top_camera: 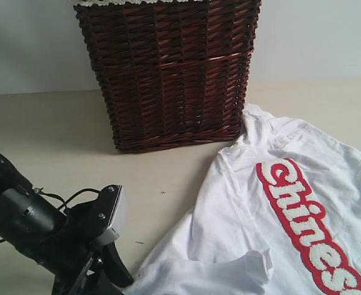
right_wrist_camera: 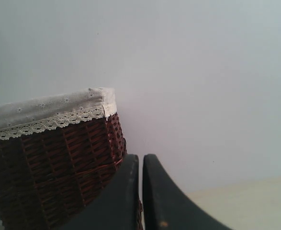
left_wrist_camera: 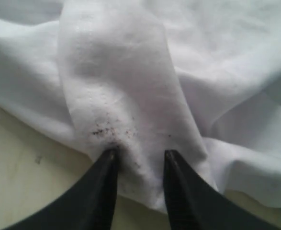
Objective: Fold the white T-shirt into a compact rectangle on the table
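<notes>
The robot's left gripper is only part open over the loose edge of the rumpled T-shirt, so it should open wider, pinch the cloth's edge [left_wrist_camera: 153,197] and pull the shirt flat before folding.
The white T-shirt [top_camera: 248,209] lies rumpled on the table [top_camera: 45,135] at the right, its red band with fuzzy white letters [top_camera: 303,227] running toward the near right corner. At the near left, my left gripper [top_camera: 115,279] is at the shirt's near-left edge. In the left wrist view its black fingers [left_wrist_camera: 106,182] are over a raised fold of white cloth [left_wrist_camera: 126,96] with dark specks, and my left gripper [left_wrist_camera: 140,155] is only part open, not yet holding it. My right gripper [right_wrist_camera: 140,158] is shut with nothing in it, raised, facing the wall; it is outside the exterior view.
A dark brown wicker basket [top_camera: 168,74] stands at the back middle, touching the shirt's far edge. Its white lace-trimmed liner [right_wrist_camera: 49,122] shows in the right wrist view. Bare table lies left of the basket and between it and my left arm [top_camera: 20,215].
</notes>
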Robot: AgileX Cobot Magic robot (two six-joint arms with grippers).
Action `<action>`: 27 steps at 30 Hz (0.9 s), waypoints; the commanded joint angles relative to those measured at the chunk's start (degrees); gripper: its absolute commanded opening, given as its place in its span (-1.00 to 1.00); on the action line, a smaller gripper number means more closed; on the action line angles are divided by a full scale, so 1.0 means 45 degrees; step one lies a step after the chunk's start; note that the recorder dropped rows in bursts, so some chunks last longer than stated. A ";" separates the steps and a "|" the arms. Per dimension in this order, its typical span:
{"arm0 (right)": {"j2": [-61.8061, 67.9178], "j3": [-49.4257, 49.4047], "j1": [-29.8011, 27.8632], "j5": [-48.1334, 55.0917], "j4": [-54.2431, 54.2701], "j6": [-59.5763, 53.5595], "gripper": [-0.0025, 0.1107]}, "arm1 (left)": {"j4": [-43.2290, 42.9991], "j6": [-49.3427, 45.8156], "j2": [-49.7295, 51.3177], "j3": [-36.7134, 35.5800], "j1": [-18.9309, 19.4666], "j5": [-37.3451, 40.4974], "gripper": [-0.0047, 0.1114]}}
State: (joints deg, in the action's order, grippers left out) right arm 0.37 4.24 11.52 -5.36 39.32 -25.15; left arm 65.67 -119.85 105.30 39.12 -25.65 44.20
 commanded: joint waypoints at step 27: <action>-0.0082 -0.0111 -0.0085 -0.0083 -0.0094 -0.0040 -0.88 | 0.1055 0.1641 -0.0666 0.0047 -0.0607 -0.2037 -0.92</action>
State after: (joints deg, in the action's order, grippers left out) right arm 0.37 4.24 11.52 -5.36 39.32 -25.00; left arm 69.72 -117.74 104.46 39.12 -28.34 38.91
